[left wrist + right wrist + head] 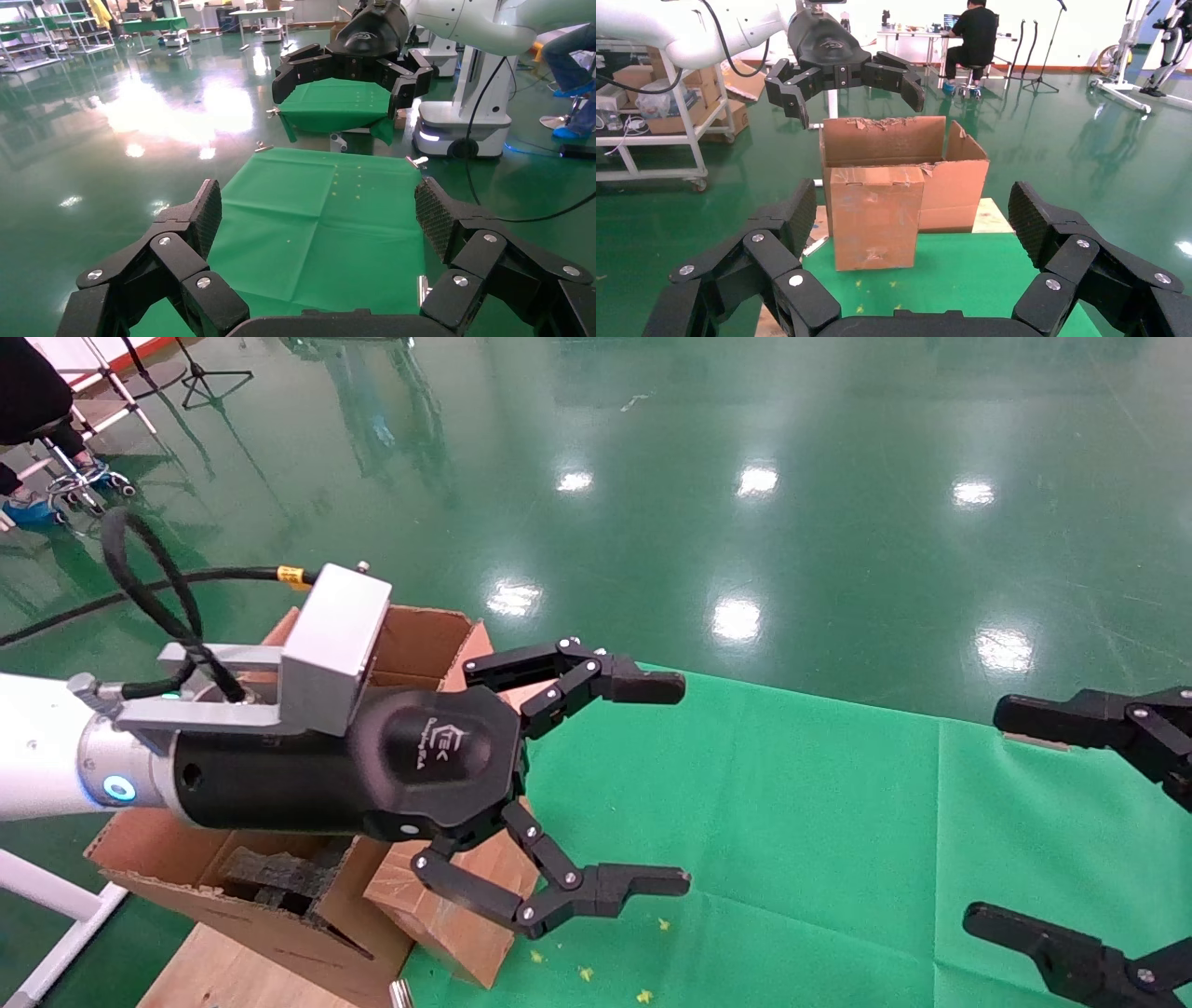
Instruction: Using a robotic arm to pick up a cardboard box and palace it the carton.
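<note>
My left gripper will close on the upper part (475,874) of the small reddish-brown cardboard box, and its fingers will press against the box's two broad sides.
The small reddish-brown cardboard box (876,217) stands upright on the green cloth at the table's left end, against the large flapped carton (947,175). In the head view the box (447,910) shows partly under my left gripper, and the carton (419,635) lies behind my arm with black foam (279,877) inside. My left gripper (686,782) hangs open and empty above the box and carton; it also shows in the right wrist view (857,98). My right gripper (985,814) is open and empty at the table's right end, facing the box.
The green cloth (838,822) covers the table, with a few yellow specks (587,973) near the box. A wooden board (233,980) lies under the carton. A shelf cart (666,105) and a seated person (975,35) are behind, on the green floor.
</note>
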`<state>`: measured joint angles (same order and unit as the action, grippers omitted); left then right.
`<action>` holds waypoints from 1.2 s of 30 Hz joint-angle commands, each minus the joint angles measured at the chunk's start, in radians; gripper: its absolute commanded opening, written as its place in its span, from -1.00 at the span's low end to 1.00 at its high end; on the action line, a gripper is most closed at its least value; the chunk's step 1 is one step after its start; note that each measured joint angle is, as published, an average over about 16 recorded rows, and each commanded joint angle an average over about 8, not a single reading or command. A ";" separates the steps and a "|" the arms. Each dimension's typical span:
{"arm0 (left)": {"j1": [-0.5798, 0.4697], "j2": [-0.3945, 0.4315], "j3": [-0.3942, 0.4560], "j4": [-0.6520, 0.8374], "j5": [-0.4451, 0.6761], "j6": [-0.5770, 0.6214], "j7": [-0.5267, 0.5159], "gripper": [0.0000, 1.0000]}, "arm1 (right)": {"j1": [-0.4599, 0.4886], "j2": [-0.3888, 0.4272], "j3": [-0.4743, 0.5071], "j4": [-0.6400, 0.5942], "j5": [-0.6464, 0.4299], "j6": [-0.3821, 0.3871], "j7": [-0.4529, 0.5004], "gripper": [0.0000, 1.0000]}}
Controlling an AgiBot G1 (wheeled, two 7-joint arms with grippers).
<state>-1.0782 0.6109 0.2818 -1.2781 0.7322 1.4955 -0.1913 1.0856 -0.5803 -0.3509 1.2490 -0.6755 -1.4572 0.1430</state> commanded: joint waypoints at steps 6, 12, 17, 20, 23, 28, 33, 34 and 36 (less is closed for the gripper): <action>0.000 0.000 0.000 0.000 0.000 0.000 0.000 1.00 | 0.000 0.000 0.000 0.000 0.000 0.000 0.000 1.00; 0.000 0.000 0.000 0.000 0.000 0.000 0.000 1.00 | 0.000 0.000 0.000 0.000 0.000 0.000 0.000 1.00; 0.000 0.000 0.000 0.000 0.000 0.000 0.000 1.00 | 0.000 0.000 0.000 0.000 0.000 0.000 0.000 -0.15; 0.000 0.000 0.000 0.000 0.000 0.000 0.000 1.00 | 0.000 0.000 0.000 0.000 0.000 0.000 0.000 -0.90; 0.000 0.000 0.000 -0.001 0.000 0.000 0.000 1.00 | 0.000 0.000 0.000 0.000 0.000 0.000 0.000 -1.00; 0.000 -0.004 0.000 0.002 0.002 -0.002 -0.004 1.00 | 0.000 0.000 0.000 0.000 0.000 0.000 0.000 -1.00; -0.011 -0.047 0.007 -0.003 0.046 -0.033 -0.054 1.00 | 0.000 0.000 0.000 0.000 0.000 0.000 0.000 -1.00; -0.015 -0.062 0.011 -0.007 0.062 -0.044 -0.075 1.00 | 0.000 0.000 0.000 0.000 0.000 0.000 0.000 -1.00; -0.025 -0.095 0.022 -0.021 0.101 -0.070 -0.127 1.00 | 0.000 0.000 0.000 0.000 0.000 0.000 0.000 -1.00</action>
<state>-1.1101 0.5145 0.3107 -1.3050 0.8442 1.4301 -0.3379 1.0857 -0.5803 -0.3509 1.2489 -0.6755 -1.4572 0.1429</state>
